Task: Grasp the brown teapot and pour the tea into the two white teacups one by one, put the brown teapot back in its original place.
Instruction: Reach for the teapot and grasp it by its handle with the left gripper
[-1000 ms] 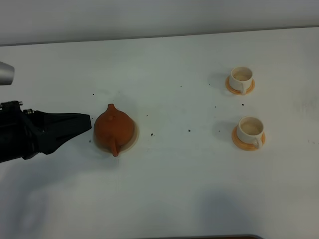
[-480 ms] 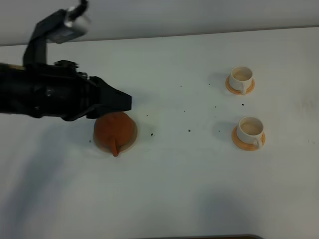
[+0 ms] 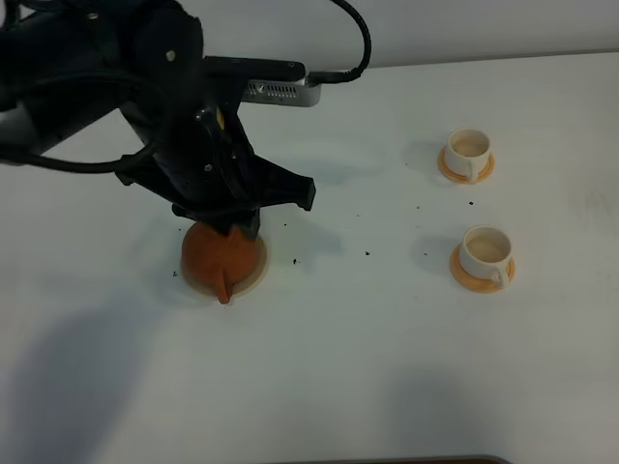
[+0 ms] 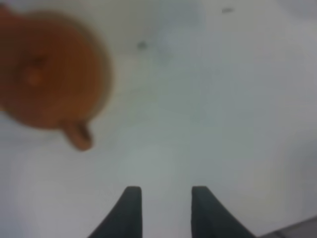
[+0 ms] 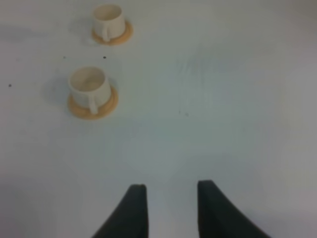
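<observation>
The robot's left gripper should next move to the stub handle (image 3: 223, 287) (image 4: 77, 135) of the brown teapot, which points toward the table's near edge, and close there.
The brown teapot (image 3: 222, 257) sits upright on its pale beige coaster (image 3: 260, 270) at the left of the table, a stub pointing toward the near edge. My left arm (image 3: 208, 145) hangs above it and hides its far side. In the left wrist view the teapot (image 4: 49, 74) is blurred, and the left gripper (image 4: 162, 198) is open, empty and apart from it. The two white teacups (image 3: 469, 151) (image 3: 485, 251) stand on orange saucers at the right. The right wrist view shows both cups (image 5: 108, 20) (image 5: 89, 85) ahead of the open, empty right gripper (image 5: 168, 196).
Small dark specks (image 3: 368, 253) lie on the white table between the teapot and the cups. A grey wall runs along the table's far edge (image 3: 464, 60). The right arm is out of the exterior view.
My left arm has swung in from the left edge and risen over the teapot, now covering its far side. The teapot and cups have not moved.
</observation>
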Available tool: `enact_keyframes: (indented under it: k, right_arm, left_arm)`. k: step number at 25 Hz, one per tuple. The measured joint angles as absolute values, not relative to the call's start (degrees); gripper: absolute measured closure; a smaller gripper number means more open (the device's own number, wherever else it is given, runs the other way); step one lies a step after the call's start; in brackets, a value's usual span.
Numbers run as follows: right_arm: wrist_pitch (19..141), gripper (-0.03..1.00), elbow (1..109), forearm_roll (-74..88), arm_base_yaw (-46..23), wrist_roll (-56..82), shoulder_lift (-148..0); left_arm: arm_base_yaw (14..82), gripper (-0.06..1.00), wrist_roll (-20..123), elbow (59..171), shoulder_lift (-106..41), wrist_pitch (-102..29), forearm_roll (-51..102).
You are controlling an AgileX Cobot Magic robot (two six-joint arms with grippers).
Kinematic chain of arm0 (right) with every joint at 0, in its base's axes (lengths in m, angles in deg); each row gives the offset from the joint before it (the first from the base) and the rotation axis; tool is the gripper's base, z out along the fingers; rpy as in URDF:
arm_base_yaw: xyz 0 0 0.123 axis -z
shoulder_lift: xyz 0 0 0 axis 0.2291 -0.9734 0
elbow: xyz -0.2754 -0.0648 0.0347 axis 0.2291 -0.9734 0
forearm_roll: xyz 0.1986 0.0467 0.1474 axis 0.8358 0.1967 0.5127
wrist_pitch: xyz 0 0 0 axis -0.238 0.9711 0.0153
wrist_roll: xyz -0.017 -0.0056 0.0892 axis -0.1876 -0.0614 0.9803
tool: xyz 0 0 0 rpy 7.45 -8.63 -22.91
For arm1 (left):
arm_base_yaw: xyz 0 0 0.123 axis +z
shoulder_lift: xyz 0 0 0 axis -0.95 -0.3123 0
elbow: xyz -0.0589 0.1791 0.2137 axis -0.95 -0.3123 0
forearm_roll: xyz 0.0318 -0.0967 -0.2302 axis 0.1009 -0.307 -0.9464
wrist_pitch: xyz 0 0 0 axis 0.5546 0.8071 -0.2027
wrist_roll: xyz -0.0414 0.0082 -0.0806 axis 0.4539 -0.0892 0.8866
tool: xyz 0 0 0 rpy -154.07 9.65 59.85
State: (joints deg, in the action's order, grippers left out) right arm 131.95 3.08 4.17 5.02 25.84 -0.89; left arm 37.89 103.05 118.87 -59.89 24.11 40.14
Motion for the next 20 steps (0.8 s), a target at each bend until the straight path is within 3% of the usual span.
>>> enact_keyframes:
  k: [20]
  right_arm:
    - [131.95, 0.73, 3.08, 4.17, 5.02, 25.84, -0.89]
  left_arm:
    - [47.74, 0.7, 108.52, 122.62, -72.53, 28.04, 33.42]
